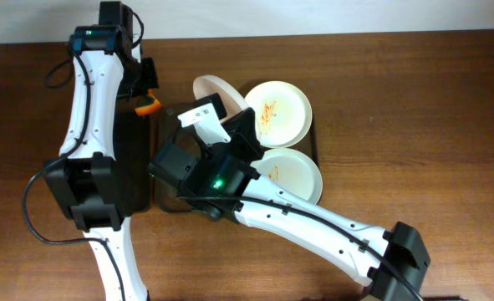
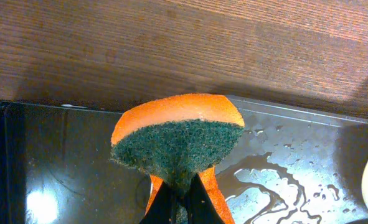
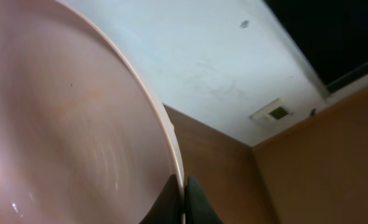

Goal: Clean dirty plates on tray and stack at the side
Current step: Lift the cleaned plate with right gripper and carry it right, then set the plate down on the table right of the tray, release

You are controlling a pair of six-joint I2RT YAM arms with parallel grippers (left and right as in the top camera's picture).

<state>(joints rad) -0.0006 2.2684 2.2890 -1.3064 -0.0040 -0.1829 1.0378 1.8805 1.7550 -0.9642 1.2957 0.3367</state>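
Observation:
The robot's right gripper should put the held white plate, now tilted above the black tray, down on the bare wooden table (image 1: 364,149) close beside the streaked plates.
My right gripper (image 1: 230,124) is shut on the rim of a white plate (image 1: 213,89) and holds it tilted on edge above the left part of the wide black tray (image 1: 317,149). In the right wrist view the plate (image 3: 65,124) fills the left side, with its rim pinched between the fingers (image 3: 185,198). Two more plates lie on the tray: a pale one (image 1: 278,111) and a white one (image 1: 294,174), both with orange-red streaks. My left gripper (image 2: 182,200) is shut on an orange sponge with a green scouring face (image 2: 177,144), seen in the overhead view (image 1: 149,105) just left of the held plate.
A narrower black tray (image 1: 134,167) lies under my left arm, beside the wide black tray. The wide black tray's floor is wet with water streaks (image 2: 296,165). Bare wooden table (image 1: 414,100) lies to the right and behind.

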